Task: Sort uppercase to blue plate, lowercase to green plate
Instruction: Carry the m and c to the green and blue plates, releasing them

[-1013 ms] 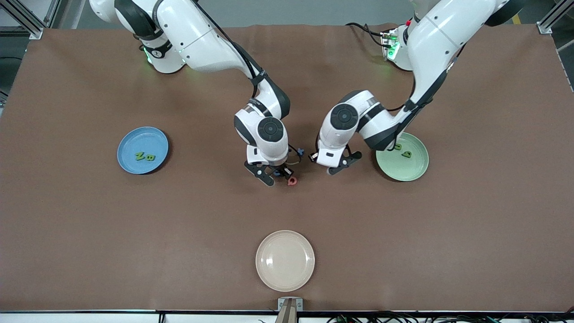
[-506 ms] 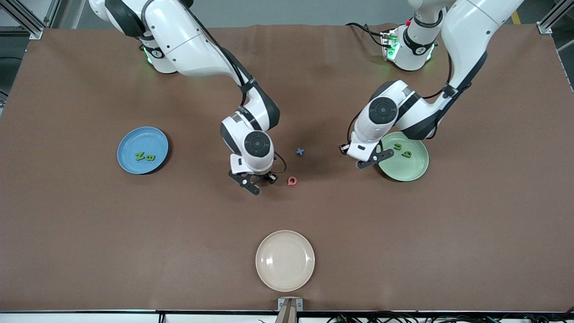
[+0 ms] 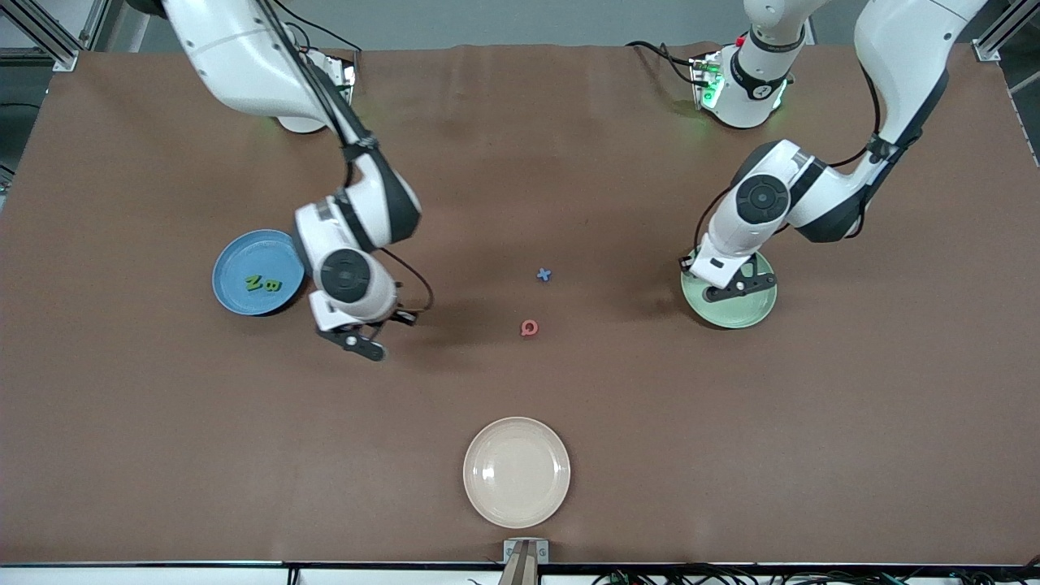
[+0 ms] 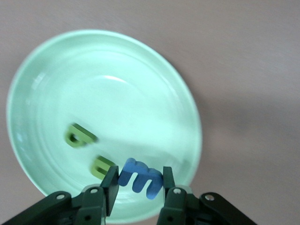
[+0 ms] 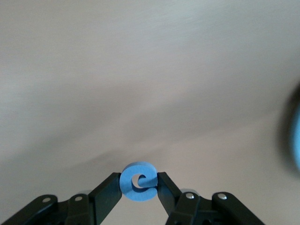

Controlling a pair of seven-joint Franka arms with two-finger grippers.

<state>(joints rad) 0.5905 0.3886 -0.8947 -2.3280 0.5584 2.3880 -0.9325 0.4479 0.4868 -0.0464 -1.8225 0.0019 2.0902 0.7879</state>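
Observation:
Next, I release the blue uppercase letter from my right gripper on the blue plate (image 3: 266, 272), close beside the green N and green B.
My left gripper (image 4: 139, 180) is shut on the blue lowercase m (image 4: 140, 177) and hangs over the green plate (image 4: 140, 84), where a green b (image 4: 80, 136) and a green u (image 4: 102, 166) lie. In the front view this gripper (image 3: 735, 286) covers part of the green plate (image 3: 731, 313). My right gripper (image 5: 139, 183) is shut on the blue uppercase G (image 5: 138, 181). It hangs over bare table (image 3: 357, 341) just beside the blue plate (image 3: 236, 260), which holds a green N (image 3: 253, 283) and a green B (image 3: 272, 285). A blue x (image 3: 543, 275) and a pinkish-red Q (image 3: 529, 327) lie mid-table.
A cream-white plate (image 3: 517, 471) with nothing in it sits near the table edge closest to the front camera. A brown mat covers the whole table. The blue plate's rim (image 5: 295, 140) shows at the edge of the right wrist view.
Both arms have swung apart from the table's middle. The right one carried the blue G toward the blue plate, and the left one carried the blue m over the green plate.

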